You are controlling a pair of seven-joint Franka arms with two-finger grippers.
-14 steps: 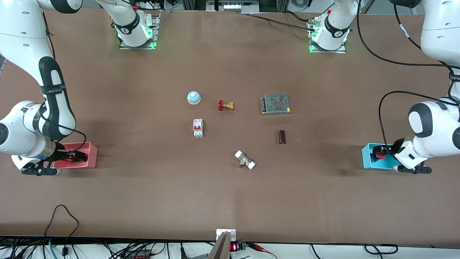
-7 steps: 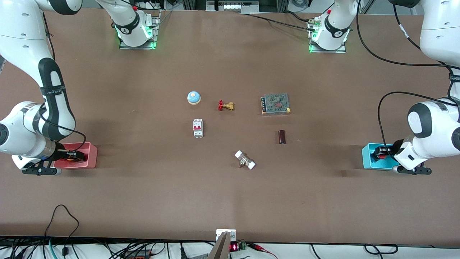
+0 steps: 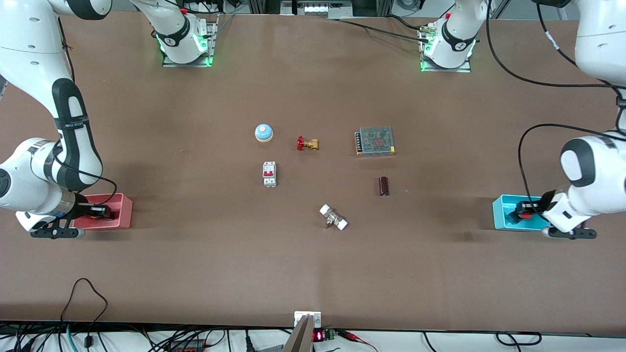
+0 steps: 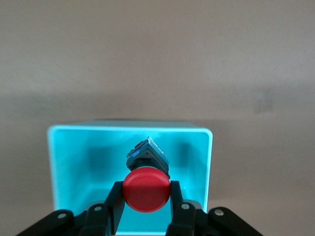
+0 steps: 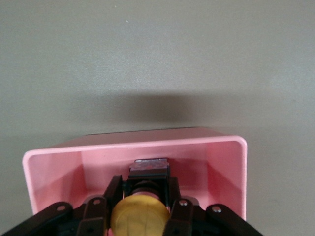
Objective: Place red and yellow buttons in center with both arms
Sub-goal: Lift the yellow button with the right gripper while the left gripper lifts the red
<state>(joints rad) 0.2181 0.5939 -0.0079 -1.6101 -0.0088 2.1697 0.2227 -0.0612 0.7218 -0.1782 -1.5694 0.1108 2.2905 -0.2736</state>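
Observation:
The yellow button will go down from my right gripper onto the table [image 3: 218,193] between the pink bin and the white breaker.
The red button [image 4: 146,191] sits inside the blue bin [image 4: 69,167] at the left arm's end of the table. My left gripper [image 4: 146,183] is in that bin, its fingers [image 4: 116,201] pressed against both sides of the red cap; it also shows in the front view [image 3: 522,212]. The yellow button [image 5: 139,216] is in the pink bin [image 5: 59,167] at the right arm's end. My right gripper [image 5: 146,183] is shut on its black body just under the cap; it shows in the front view [image 3: 103,212] in the pink bin [image 3: 124,215].
In the middle of the table [image 3: 313,264] lie a blue-and-white bell [image 3: 263,132], a brass valve with a red handle [image 3: 307,143], a meshed power supply [image 3: 375,141], a white breaker [image 3: 269,174], a dark cylinder [image 3: 384,186] and a white-ended fitting [image 3: 333,217].
My left gripper has sunk lower into the blue bin and shifted toward the left arm's end, the red cap moving with it. My right gripper has barely moved in the pink bin.

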